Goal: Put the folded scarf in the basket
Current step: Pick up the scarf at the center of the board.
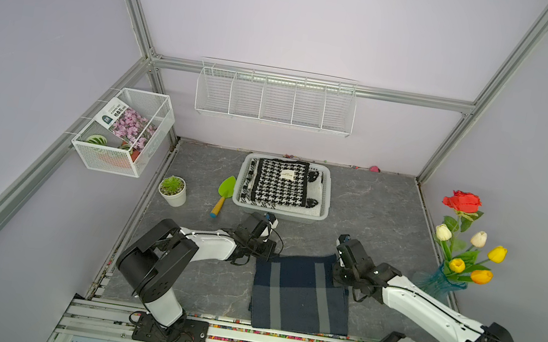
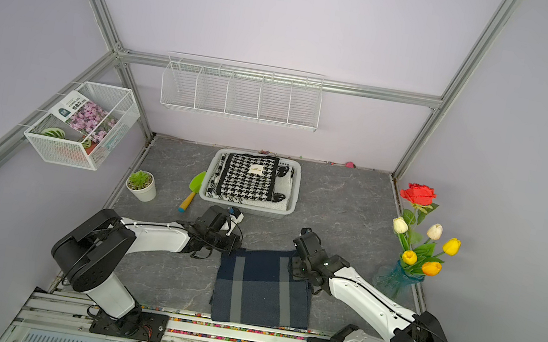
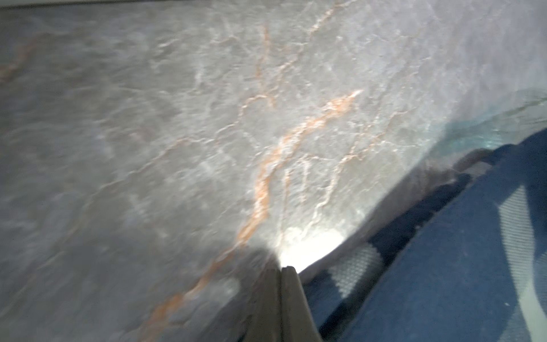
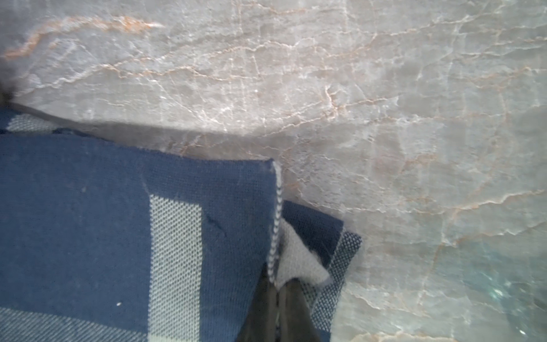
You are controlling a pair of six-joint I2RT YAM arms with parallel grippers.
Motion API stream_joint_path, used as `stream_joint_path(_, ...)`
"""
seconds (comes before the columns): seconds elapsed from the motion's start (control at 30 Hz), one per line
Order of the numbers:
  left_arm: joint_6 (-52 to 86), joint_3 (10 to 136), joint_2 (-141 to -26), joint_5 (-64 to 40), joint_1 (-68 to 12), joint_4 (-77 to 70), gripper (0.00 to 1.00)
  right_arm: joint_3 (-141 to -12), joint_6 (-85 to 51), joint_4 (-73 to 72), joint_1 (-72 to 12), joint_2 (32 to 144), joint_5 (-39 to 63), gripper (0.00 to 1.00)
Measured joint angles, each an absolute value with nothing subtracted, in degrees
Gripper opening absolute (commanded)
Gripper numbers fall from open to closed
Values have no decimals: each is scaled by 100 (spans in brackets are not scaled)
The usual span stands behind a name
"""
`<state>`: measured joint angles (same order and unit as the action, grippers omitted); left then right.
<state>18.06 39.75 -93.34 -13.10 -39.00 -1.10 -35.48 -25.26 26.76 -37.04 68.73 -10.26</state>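
The scarf's lower layers spread out beside my right gripper's shut fingers, so next I open my right gripper and pinch all the layers together [image 4: 297, 257] before lifting.
The folded scarf [image 1: 301, 291] [image 2: 262, 286], navy with grey stripes, lies flat on the table near the front edge. My right gripper [image 4: 276, 285] is shut on its far right corner [image 4: 296, 260], and cloth bunches out from between the tips. My left gripper [image 3: 279, 268] is shut at the scarf's far left corner [image 3: 444, 281]. Its tips are pressed together, with the scarf's edge right beside them and no cloth showing between them. Both top views show the white basket [image 1: 329, 188] [image 2: 296, 183] at the back of the table with a black-and-white houndstooth cloth [image 1: 281, 182] in it.
A green trowel [image 1: 223, 195] lies just left of the basket, and a small potted plant [image 1: 172, 190] stands further left. A vase of flowers [image 1: 458, 255] stands at the right edge. A wire-mesh box [image 1: 124, 132] and a long wire rack [image 1: 275, 98] hang on the walls.
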Motion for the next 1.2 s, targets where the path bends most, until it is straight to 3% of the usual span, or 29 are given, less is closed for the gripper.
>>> stream_joint_path(0.13, 1831, 3924, -9242, -1181, -3900, -25, 0, -3627, -2545, 2692, -3704, 7131, -1048, 10)
stream_joint_path(0.27, 1824, 3909, -9242, -1264, -3894, -62, 0, -3636, -2567, 2676, -3704, 7262, -1028, 30)
stream_joint_path(0.37, 1883, 3872, -9227, -1304, -3894, -110, 0, -3653, -2641, 2711, -3704, 7358, -1066, 50)
stream_joint_path(0.6, 2128, 3535, -8350, -976, -3896, 119, 8, -3802, -2803, 3208, -3638, 7255, -1173, 68)
stream_joint_path(0.83, 2320, 3225, -7588, -834, -3896, 58, 10, -3994, -2768, 3529, -2864, 7234, -698, 77)
stream_joint_path(1.2, 2587, 2397, -6499, -792, -3896, -16, 10, -4001, -2477, 3199, -2187, 7983, 725, 77)
